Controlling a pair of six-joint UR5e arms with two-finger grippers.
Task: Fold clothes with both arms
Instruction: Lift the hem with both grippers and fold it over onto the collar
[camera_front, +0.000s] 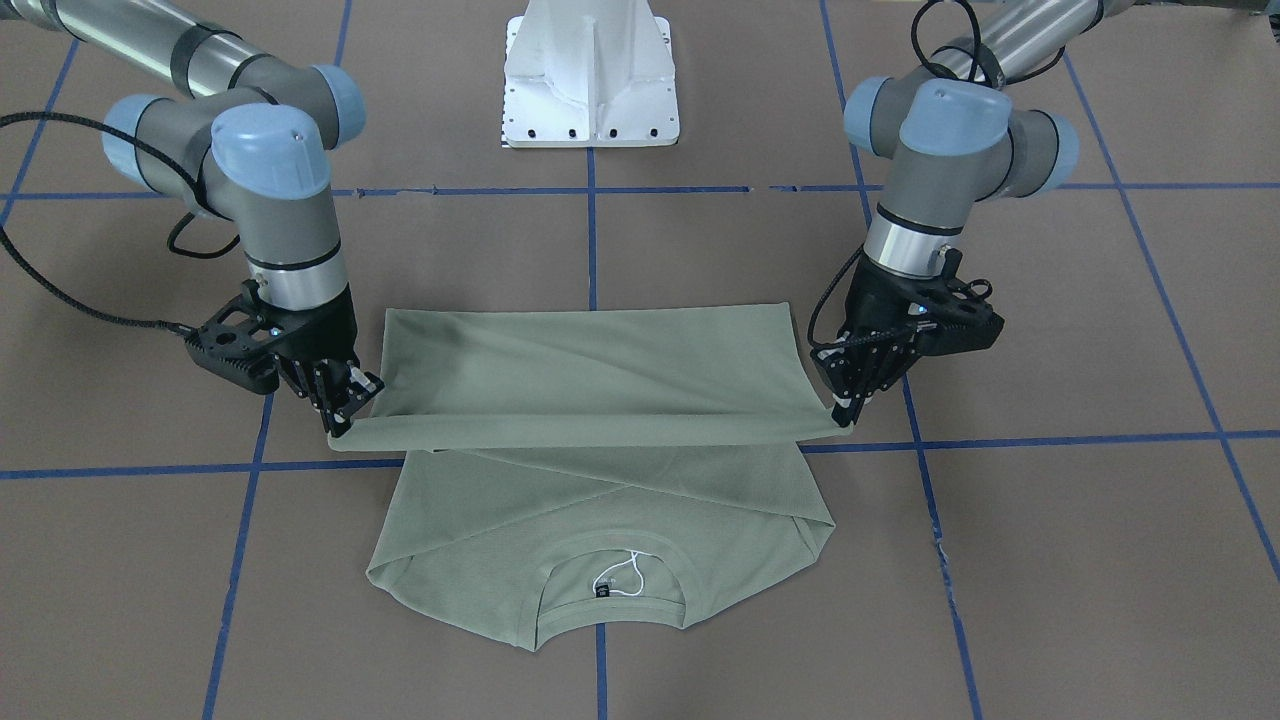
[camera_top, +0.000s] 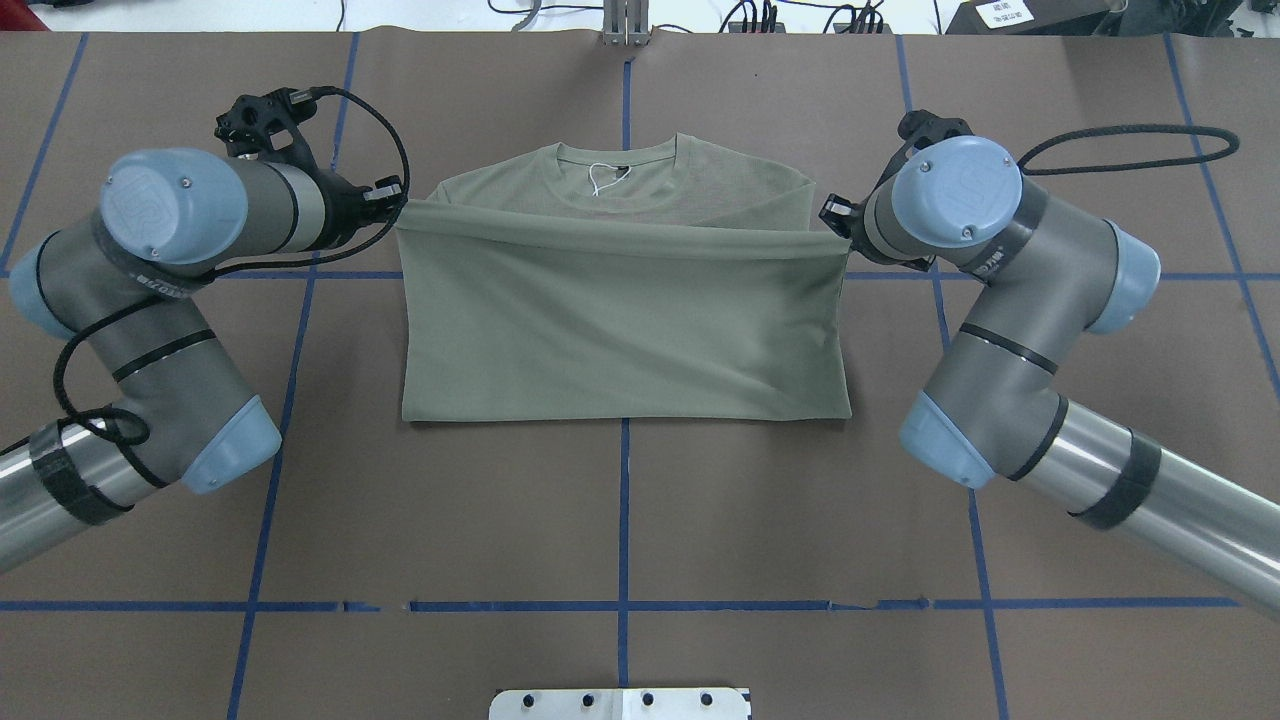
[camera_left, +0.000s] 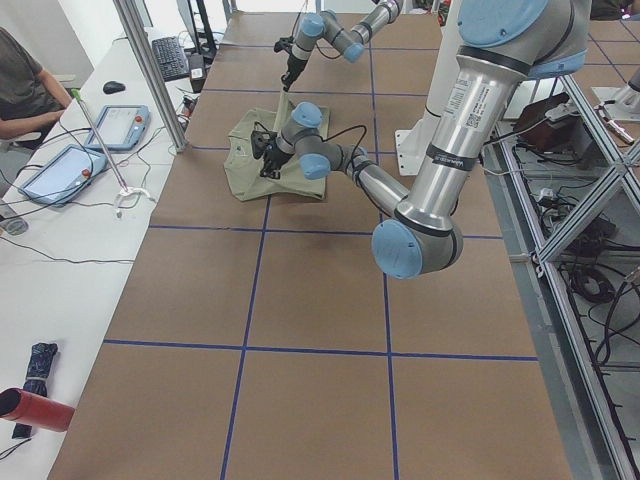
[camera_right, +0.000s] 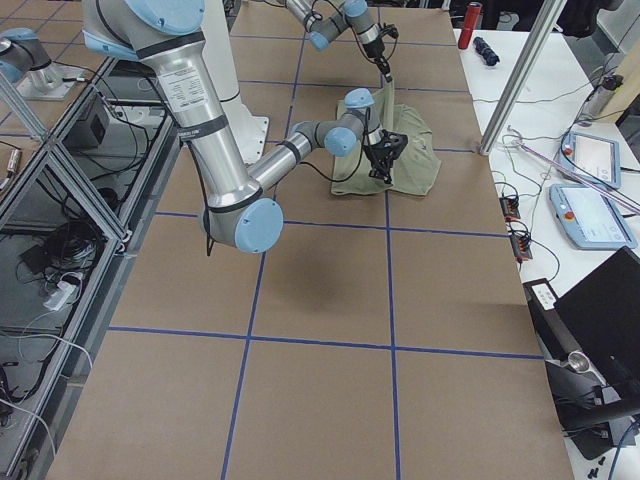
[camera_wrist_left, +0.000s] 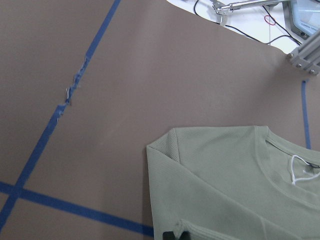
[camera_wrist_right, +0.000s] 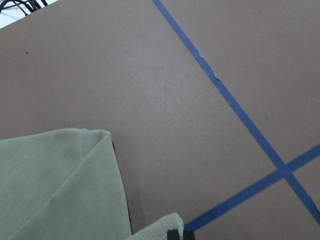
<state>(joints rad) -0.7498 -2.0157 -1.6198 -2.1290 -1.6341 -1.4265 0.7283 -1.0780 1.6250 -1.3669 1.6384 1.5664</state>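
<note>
I will use my left gripper to let go of the sage-green shirt's hem corner on the outer tip of the shirt's shoulder (camera_front: 828, 527) (camera_wrist_left: 152, 149) on that side.
The sage-green shirt (camera_front: 600, 370) lies on the brown table with its collar, black neck label and white string (camera_front: 615, 585) away from the robot. Its lower half is lifted in a taut band folded over toward the collar (camera_top: 620, 320). My left gripper (camera_front: 845, 412) (camera_top: 395, 205) is shut on one hem corner. My right gripper (camera_front: 345, 420) (camera_top: 835, 225) is shut on the other. Both hold the hem a little above the chest. The left wrist view shows the shoulder and collar (camera_wrist_left: 225, 180). The right wrist view shows the other shoulder (camera_wrist_right: 55, 180).
The white pedestal base (camera_front: 590, 75) stands at the robot's side of the table. Blue tape lines (camera_top: 625, 500) grid the brown surface. In the exterior left view an operator (camera_left: 20, 90) sits at a side desk with tablets (camera_left: 60, 170).
</note>
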